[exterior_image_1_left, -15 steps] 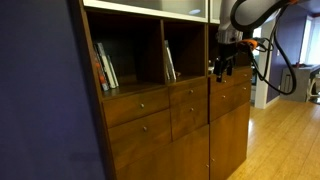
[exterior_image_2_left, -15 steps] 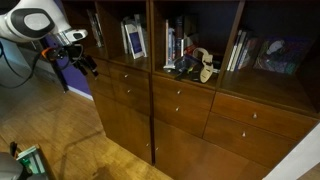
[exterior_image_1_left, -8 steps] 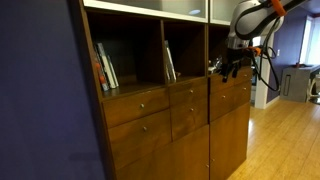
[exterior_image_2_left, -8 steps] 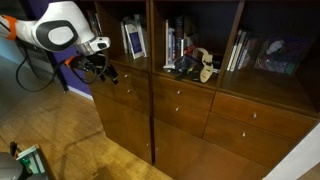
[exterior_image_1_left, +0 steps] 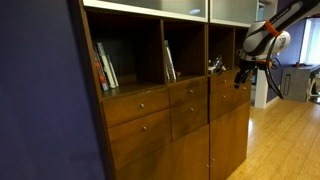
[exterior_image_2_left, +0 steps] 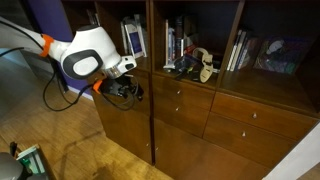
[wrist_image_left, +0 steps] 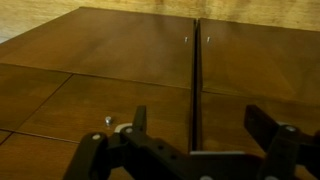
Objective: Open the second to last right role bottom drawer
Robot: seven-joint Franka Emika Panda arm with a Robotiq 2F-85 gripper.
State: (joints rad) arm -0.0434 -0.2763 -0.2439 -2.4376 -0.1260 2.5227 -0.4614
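Note:
Next, I close my gripper on the lower drawer's round knob (exterior_image_1_left: 223, 98) (wrist_image_left: 109, 120), in the column between the cabinet's dark middle gap and the end column of narrow drawers.
The drawer (exterior_image_2_left: 180, 113) is the lower narrow reddish-brown front in the middle column, shut, with a small round knob. It also shows in an exterior view (exterior_image_1_left: 190, 119). In the wrist view a narrow drawer front with a knob (wrist_image_left: 108, 120) lies left of the dark gap between the cabinet halves. My gripper (wrist_image_left: 197, 115) is open and empty, with its fingers on either side of that gap. In both exterior views the gripper (exterior_image_2_left: 133, 93) (exterior_image_1_left: 240, 75) hangs in front of the cabinet, well away from the wood. It does not touch the wood.
Tall door panels (wrist_image_left: 120, 45) with two small knobs fill the cabinet below the drawers. Wider drawers (exterior_image_2_left: 262, 118) lie at one end. Open shelves above hold books (exterior_image_2_left: 134, 40) and a small figure (exterior_image_2_left: 203, 63). A blue wall (exterior_image_1_left: 40, 100) borders the cabinet. The floor is wood.
The arm has swung across in front of the cabinet and has come lower. The gripper stays open. All drawers stay shut.

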